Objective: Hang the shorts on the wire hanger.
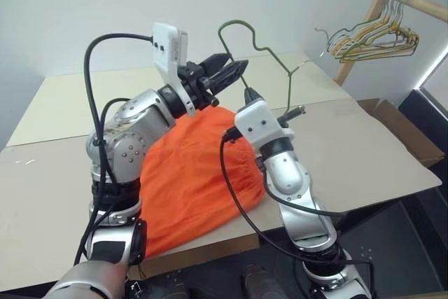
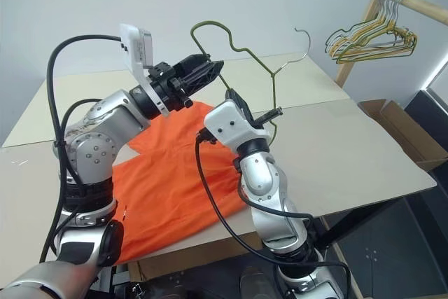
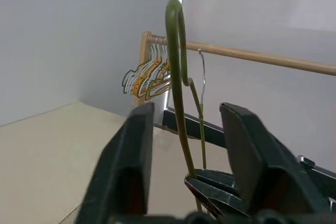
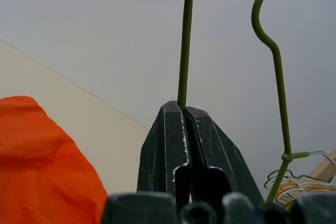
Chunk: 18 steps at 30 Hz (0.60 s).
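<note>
The hanger has my right gripper midway along its straight wire, so my left gripper needs to hold the hanger while my right gripper takes its lower corner (image 2: 274, 132).
The olive-green wire hanger (image 1: 269, 52) is held up in the air above the table, its silvery hook (image 2: 302, 31) pointing right. My right gripper (image 4: 184, 106) is shut on one straight run of its wire. Just above that, my left gripper (image 3: 186, 111) straddles the same wire, and its fingers (image 3: 131, 145) stand apart with the wire running between them. The bright orange shorts (image 1: 196, 173) lie spread on the table below both arms, partly hidden by them, with one corner reaching the near edge.
The beige table (image 1: 364, 145) has bare room to the right and behind the shorts. A wooden rack (image 1: 371, 5) at the far right carries a bunch of pale wire hangers (image 1: 374, 38). A cardboard box (image 1: 399, 127) sits beyond the table's right edge.
</note>
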{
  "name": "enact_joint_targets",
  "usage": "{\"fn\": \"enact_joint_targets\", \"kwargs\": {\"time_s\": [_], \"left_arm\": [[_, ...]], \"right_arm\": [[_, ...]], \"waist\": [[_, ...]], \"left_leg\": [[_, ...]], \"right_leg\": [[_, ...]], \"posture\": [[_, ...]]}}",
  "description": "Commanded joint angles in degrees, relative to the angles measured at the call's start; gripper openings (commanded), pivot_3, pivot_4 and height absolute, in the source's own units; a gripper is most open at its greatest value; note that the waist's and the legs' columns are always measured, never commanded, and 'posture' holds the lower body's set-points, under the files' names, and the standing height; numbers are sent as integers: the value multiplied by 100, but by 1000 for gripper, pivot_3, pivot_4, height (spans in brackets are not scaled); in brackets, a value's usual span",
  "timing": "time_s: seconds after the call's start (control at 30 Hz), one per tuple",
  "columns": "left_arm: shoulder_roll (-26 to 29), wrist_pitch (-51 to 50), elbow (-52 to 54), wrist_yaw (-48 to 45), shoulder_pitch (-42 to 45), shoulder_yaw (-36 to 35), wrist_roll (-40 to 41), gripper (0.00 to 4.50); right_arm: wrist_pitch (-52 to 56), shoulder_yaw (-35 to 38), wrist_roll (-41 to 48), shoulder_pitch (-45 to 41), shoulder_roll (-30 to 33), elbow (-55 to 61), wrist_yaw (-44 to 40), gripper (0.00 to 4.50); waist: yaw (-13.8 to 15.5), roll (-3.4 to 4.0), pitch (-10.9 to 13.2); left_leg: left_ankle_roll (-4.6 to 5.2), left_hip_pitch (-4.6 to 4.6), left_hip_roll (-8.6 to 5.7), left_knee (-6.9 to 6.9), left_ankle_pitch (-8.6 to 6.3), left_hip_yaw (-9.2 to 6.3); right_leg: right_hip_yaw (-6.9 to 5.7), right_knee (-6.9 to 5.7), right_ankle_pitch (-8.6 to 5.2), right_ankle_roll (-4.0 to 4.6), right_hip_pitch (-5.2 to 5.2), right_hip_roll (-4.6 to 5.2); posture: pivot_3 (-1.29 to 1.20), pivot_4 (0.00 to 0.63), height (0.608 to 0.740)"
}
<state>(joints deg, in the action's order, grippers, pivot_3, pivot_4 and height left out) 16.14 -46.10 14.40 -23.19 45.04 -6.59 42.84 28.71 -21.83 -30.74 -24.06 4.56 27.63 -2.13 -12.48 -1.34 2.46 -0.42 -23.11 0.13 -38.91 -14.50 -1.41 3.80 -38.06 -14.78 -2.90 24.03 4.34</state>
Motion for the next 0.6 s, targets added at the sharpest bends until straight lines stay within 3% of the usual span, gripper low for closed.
{"fn": "enact_joint_targets", "kwargs": {"time_s": [0.03, 0.17, 0.4, 0.5, 0.6], "left_arm": [[-87, 205, 34, -10, 84, -52, 19, 1105], [-115, 239, -5, -24, 82, -39, -29, 41], [-8, 328, -38, -77, 60, 156, -269, 41], [24, 533, -58, -59, 43, 253, -529, 0], [55, 823, -281, -53, 105, 115, -702, 0]], "right_arm": [[-226, 45, -144, -66, -99, 154, 109, 0], [-264, 27, -183, -30, -176, 143, 105, 0], [-381, -6, -398, -6, -67, 133, 53, 0], [-358, 28, -514, -56, 38, 144, -15, 740], [-508, 83, -420, -120, 158, 125, -197, 1776]], "waist": [[-2, 0, 0], [-20, 0, -1], [-61, 0, -2], [-84, 0, -3], [-102, 0, -4]], "left_leg": [[0, 0, 0, 0, 0, 0], [0, 0, 0, 0, 0, 0], [0, 0, -1, 0, 0, -2], [0, 0, -3, 0, 0, -3], [0, 0, -2, 0, 0, -3]], "right_leg": [[0, 0, 0, 0, 0, 0], [0, 0, 0, 0, 0, 0], [-1, -1, 0, 0, 0, 0], [-1, -1, 0, 0, 0, 1], [-1, -1, 0, 0, 0, 1]], "posture": [[-180, 0, 740], [-183, 0, 740], [-186, 0, 740], [-184, 0, 740], [-187, 0, 740]]}}
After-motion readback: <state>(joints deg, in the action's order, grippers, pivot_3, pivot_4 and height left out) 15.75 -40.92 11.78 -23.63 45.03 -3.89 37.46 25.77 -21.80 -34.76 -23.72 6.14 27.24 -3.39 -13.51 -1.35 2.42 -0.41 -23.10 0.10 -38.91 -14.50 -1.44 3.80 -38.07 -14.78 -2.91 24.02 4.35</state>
